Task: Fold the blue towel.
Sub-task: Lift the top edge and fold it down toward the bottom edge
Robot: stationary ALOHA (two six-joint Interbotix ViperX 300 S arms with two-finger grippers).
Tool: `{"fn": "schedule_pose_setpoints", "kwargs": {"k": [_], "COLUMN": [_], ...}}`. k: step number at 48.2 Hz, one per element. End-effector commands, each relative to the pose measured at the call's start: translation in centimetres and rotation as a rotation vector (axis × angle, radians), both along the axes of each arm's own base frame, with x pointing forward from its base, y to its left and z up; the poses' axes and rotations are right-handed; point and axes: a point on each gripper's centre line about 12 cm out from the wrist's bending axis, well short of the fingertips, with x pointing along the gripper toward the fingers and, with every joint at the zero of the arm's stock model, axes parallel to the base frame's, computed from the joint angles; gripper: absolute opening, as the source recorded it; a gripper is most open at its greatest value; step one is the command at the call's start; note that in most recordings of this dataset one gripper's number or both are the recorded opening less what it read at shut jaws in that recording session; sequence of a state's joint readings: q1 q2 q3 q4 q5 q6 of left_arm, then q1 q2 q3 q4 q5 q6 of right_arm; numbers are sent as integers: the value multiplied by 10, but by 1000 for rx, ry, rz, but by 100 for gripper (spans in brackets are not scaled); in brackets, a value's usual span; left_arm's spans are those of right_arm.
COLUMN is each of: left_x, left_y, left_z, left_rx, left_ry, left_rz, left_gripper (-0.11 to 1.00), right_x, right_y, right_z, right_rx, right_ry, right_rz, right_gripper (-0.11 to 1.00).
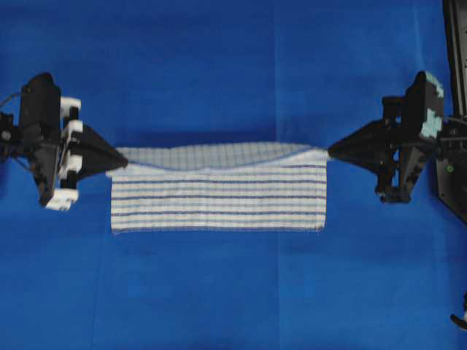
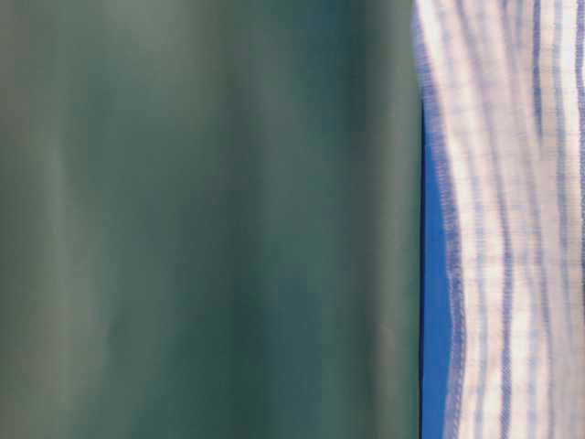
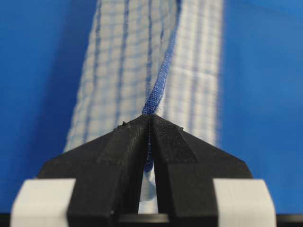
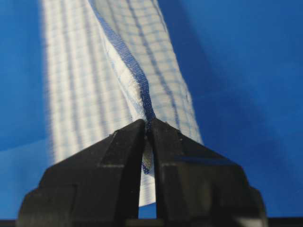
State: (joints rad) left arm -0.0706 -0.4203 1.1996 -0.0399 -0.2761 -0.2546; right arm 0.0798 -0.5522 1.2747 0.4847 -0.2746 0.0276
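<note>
The robot's right gripper needs to release the blue towel's lifted corner, now pinched at the fingertips, on the flat part's near corner [image 1: 321, 227] on its side.
The towel [image 1: 219, 200], white with thin blue stripes, lies mid-table, its near part flat and its far edge lifted and stretched between both grippers. My left gripper [image 1: 124, 159] is shut on the towel's left corner; in the left wrist view the blue hem [image 3: 156, 90] runs into the closed fingertips [image 3: 150, 116]. My right gripper [image 1: 330, 152] is shut on the right corner, and the right wrist view shows the hem [image 4: 137, 78] pinched at the tips [image 4: 148, 121]. In the table-level view a strip of the towel [image 2: 512, 229] fills the right side.
The plain blue table covering [image 1: 219, 73] spreads all around the towel. A black frame post [image 1: 456, 44] stands at the right edge. A dark green blurred surface [image 2: 201, 219] blocks most of the table-level view.
</note>
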Motion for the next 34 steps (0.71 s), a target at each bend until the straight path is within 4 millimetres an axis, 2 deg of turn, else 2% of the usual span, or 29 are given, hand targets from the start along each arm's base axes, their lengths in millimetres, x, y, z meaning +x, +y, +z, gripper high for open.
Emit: {"fn": "schedule_pose_setpoints", "kwargs": {"k": [1,8,14,25,34], "left_x": [1,2,3,6,6], "left_y": [-10,-22,-24,-25,-28], "left_z": [4,2,-2,-10,-15], "left_rx": [-21,-43,-42,-41,-39], "left_ry": [-17,-6,12,44,65], "left_rz": [-28,-62,-68,-67,-77], "left_gripper": [3,3,3,3,3], "right_x": [3,6,13,29,30], "right_y": [12,25,33,41,43], "right_z": [3,0,-7,-17,-20], "right_rx": [25,51,55,45,47], "right_ry": [-9,-15,18,72,87], "right_rz": [29,48,63,73,75], "right_gripper": [-2,-2,-2,-2,-2]}}
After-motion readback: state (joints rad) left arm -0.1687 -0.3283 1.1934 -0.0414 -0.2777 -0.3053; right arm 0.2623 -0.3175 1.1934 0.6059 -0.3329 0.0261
